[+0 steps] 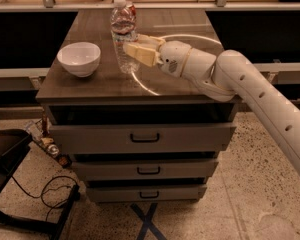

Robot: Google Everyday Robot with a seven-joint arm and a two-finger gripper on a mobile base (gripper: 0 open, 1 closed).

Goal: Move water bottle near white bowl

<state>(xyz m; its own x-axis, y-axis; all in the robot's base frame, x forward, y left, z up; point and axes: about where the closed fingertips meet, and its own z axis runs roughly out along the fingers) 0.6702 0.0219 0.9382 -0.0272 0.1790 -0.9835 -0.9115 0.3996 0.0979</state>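
Next, I let go of the water bottle on the wooden top beside the white bowl [121, 80], toward the front edge.
The water bottle [123, 34] is a tall clear ribbed bottle with a white cap, held upright just above the dark wooden cabinet top [105, 81]. My gripper [132, 48] comes in from the right and is shut on the bottle's lower half, with cream fingers [142, 55] on either side of it. The white bowl [79, 59] sits on the left part of the top, a short gap to the left of the bottle. A bit of red can shows just behind the bottle's neck.
The cabinet has three drawers [142, 136] below the top. A dark counter ledge runs behind it. Cables and small items lie on the floor at the left [50, 149]. A dark chair or stand [5, 154] sits at the far left.
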